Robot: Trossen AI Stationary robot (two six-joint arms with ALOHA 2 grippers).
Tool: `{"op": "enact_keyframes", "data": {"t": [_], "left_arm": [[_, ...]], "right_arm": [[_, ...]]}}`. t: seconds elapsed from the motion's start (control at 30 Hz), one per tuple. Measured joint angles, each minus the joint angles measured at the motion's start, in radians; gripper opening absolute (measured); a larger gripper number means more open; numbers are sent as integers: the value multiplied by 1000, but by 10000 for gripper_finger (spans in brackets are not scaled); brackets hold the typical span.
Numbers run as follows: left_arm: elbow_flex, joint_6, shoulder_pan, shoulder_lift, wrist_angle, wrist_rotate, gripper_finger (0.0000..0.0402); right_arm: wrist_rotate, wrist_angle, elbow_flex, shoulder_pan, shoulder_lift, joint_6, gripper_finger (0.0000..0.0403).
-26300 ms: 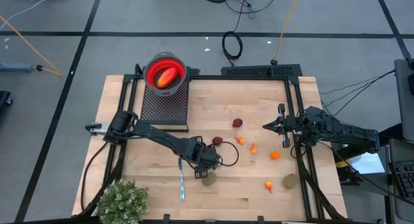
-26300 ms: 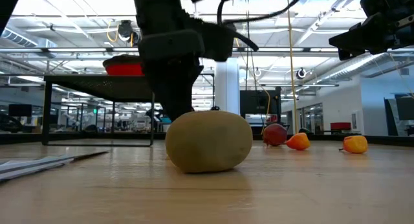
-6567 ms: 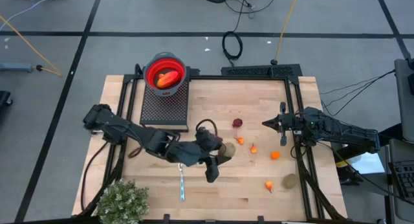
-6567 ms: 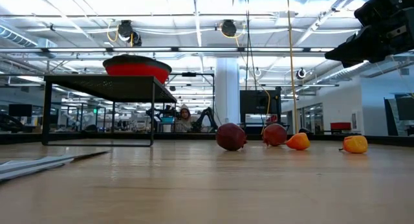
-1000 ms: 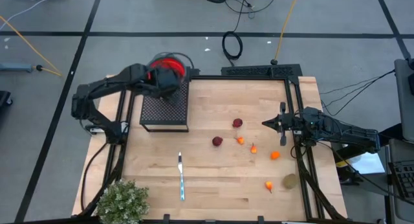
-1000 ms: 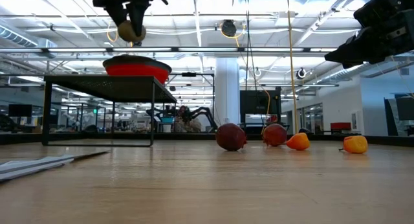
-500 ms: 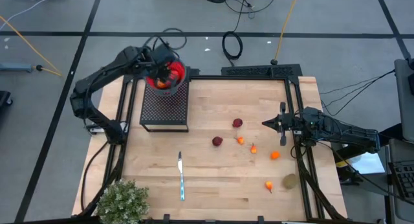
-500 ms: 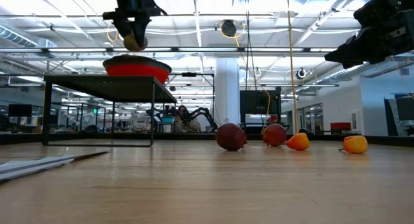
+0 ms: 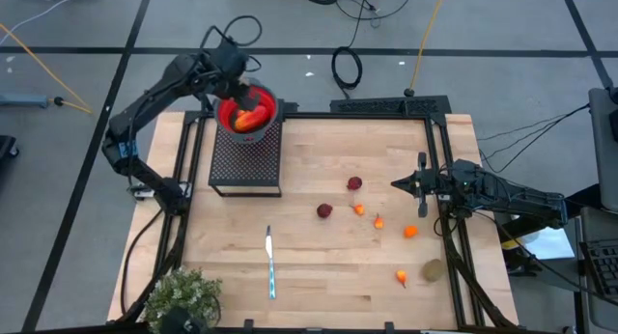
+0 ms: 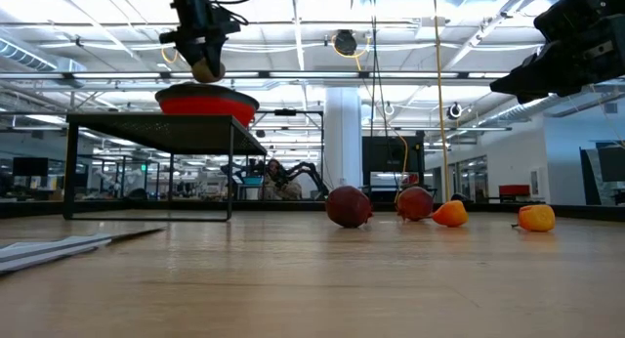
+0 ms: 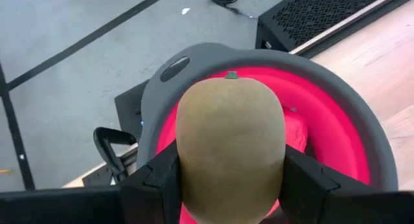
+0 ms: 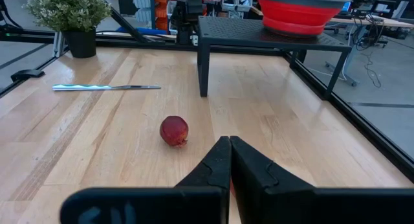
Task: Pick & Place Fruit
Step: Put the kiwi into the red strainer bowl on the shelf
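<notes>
My left gripper is to take the kiwi to the red bowl. It will let go of it inside the red bowl point(image 9: 243, 119) point(image 11: 236, 162), beside the long red-orange fruit.
My left gripper point(image 10: 203, 63) is shut on a brown-green kiwi point(image 11: 229, 143) just above the red bowl point(image 11: 323, 114) with a grey rim, which stands on a black mesh stand point(image 9: 246, 160) at the table's far left. An elongated red-orange fruit point(image 9: 249, 120) lies in the bowl. On the table lie two dark red balls point(image 9: 354, 183) point(image 9: 324, 210), several orange bits point(image 9: 410, 231) and another kiwi point(image 9: 433, 270). My right gripper point(image 9: 398, 186) waits shut at the right edge, above the table. My left gripper pinches the kiwi's two long sides point(image 11: 184, 166) between its two fingers point(image 11: 162, 182), one on each side. The fingers slant down from above, over the bowl. The kiwi is lifted clear, its stem end pointing away from the gripper, above the bowl's inside.
A slim knife point(image 9: 270, 264) lies near the table's middle front. A bushy green plant point(image 9: 179, 300) stands at the near left corner. A black frame point(image 9: 386, 107) runs along the table's far and right edges.
My left arm has swung toward the table's far left corner and its wrist has turned, carrying the kiwi. The gripper has gone from the table's middle to above the bowl. The kiwi stays in the hold, clear of the bowl.
</notes>
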Motion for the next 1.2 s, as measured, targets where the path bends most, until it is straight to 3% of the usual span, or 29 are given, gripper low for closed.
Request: {"op": "enact_keyframes", "data": {"t": [0.63, 1.2], "left_arm": [[1, 67, 17, 120, -30, 37, 184], [-33, 16, 29, 125, -141, 53, 184]], "right_arm": [[0, 0, 0, 0, 0, 0, 0], [0, 0, 0, 0, 0, -21, 0]]}}
